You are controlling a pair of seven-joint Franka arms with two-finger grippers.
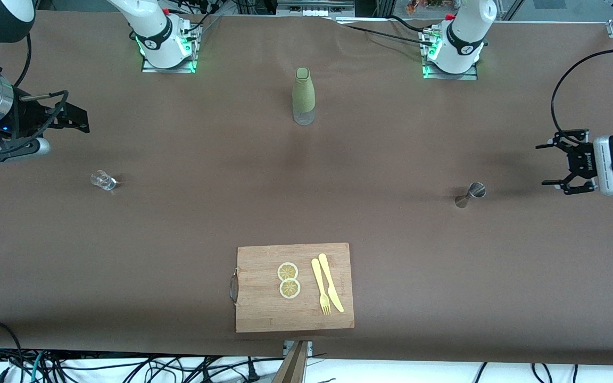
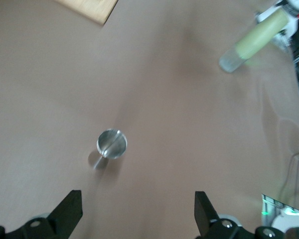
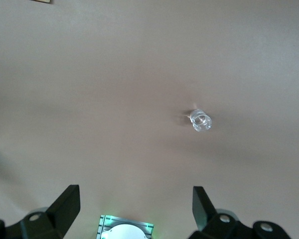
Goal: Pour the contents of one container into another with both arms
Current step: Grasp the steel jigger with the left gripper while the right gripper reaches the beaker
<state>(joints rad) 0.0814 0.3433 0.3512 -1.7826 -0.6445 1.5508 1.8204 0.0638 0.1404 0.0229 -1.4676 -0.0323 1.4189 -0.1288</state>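
Observation:
I need to close my left gripper on the narrow middle (image 1: pixel 468 197) (image 2: pixel 103 158) of the metal jigger, just below its wide upper cup.
A small clear glass (image 1: pixel 103 180) (image 3: pixel 201 120) stands on the brown table toward the right arm's end. A metal jigger (image 1: pixel 470 193) (image 2: pixel 111 144) stands toward the left arm's end. A green-sleeved bottle (image 1: pixel 303 96) (image 2: pixel 254 41) is upright between the two arm bases. My left gripper (image 1: pixel 546 165) (image 2: pixel 138 204) hangs open above the table beside the jigger, holding nothing. My right gripper (image 1: pixel 80 121) (image 3: pixel 136 201) hovers open and apart from the glass, with nothing between its fingers.
A wooden cutting board (image 1: pixel 264 314) lies near the front edge of the table with two lemon slices (image 1: pixel 288 280), a yellow fork (image 1: pixel 320 286) and a yellow knife (image 1: pixel 331 282) on it. The right arm's base (image 3: pixel 124 230) shows under the right gripper.

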